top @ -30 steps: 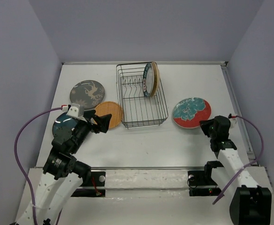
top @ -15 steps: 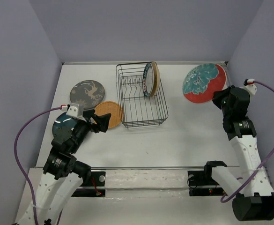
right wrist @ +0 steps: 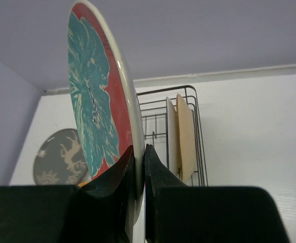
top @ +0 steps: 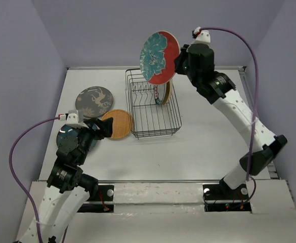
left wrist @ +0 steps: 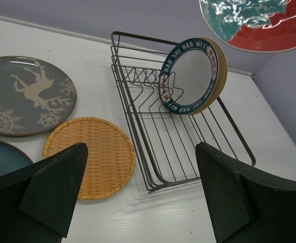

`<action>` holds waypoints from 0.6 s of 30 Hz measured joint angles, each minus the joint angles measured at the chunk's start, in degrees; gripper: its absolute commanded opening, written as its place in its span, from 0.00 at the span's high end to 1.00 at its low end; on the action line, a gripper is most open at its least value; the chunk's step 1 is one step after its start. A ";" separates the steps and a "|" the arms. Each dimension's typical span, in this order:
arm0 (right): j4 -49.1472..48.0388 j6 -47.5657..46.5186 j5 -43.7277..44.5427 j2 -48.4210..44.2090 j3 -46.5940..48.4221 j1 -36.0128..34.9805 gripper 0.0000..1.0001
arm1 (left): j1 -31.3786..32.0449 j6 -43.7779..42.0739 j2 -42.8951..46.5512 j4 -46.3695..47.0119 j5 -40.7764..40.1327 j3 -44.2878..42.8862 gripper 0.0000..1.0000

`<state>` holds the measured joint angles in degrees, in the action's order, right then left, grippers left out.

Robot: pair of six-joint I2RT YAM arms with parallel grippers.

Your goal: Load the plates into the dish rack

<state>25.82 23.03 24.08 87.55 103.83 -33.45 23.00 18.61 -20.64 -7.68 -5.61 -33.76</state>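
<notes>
The orange plate's near edge (top: 111, 136) (left wrist: 84, 196), toward the dark teal plate, is the next place my left gripper should go to and close.
My right gripper (top: 177, 59) is shut on the rim of the red-and-teal floral plate (top: 158, 57) and holds it on edge, high above the black wire dish rack (top: 149, 119); the wrist view shows my jaws pinching the plate (right wrist: 99, 111). The white teal-rimmed plate (left wrist: 185, 76) and the tan plate (left wrist: 221, 71) stand upright at the rack's far end. The grey plate (top: 94, 100), orange plate (top: 119, 124) and dark teal plate (top: 67, 139) lie flat left of the rack. My left gripper (top: 103, 128) is open and empty, over the orange plate's left edge.
The tabletop is white with a raised rim (top: 259, 121) along its right side and purple walls around it. The left arm's purple cable (top: 21, 142) loops over the left edge.
My right gripper has swung the floral plate from the far right of the table leftward and up over the rack's far end. The left gripper has shifted slightly left.
</notes>
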 measured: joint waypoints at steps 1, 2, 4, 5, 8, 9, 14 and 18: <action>0.87 -0.68 0.74 1.70 1.95 -0.61 0.93 | -0.07 0.48 -0.04 -0.07 -1.03 0.00 0.01; 2.51 -1.68 2.45 5.42 5.27 -1.77 0.93 | -0.20 0.94 -0.07 -0.09 -2.01 0.00 0.01; 6.16 -4.37 6.45 11.82 11.87 -3.17 0.93 | -0.24 1.53 -0.07 -0.17 -3.04 0.00 0.01; 7.65 -5.25 8.11 14.05 14.27 -3.82 0.93 | -0.24 1.92 -0.04 -0.31 -3.72 0.00 0.01; 10.99 -8.63 14.56 22.10 22.67 -5.53 0.93 | -0.24 2.54 0.02 -0.37 -4.07 0.00 0.01; 11.39 -9.55 16.48 23.76 24.33 -5.99 0.93 | -0.24 2.60 0.02 -0.37 -3.91 0.00 0.01; 13.05 -13.99 24.02 30.73 29.38 -9.05 0.93 | -0.24 3.45 0.07 -0.42 -1.55 0.00 0.01; 13.20 -16.90 28.28 33.16 30.71 -10.86 0.93 | -0.24 3.63 0.07 -0.52 -0.35 0.00 0.01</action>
<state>39.03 6.13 52.36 120.70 134.54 -44.31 22.76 22.24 -20.58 -8.21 -5.96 -33.76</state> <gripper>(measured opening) 0.122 0.990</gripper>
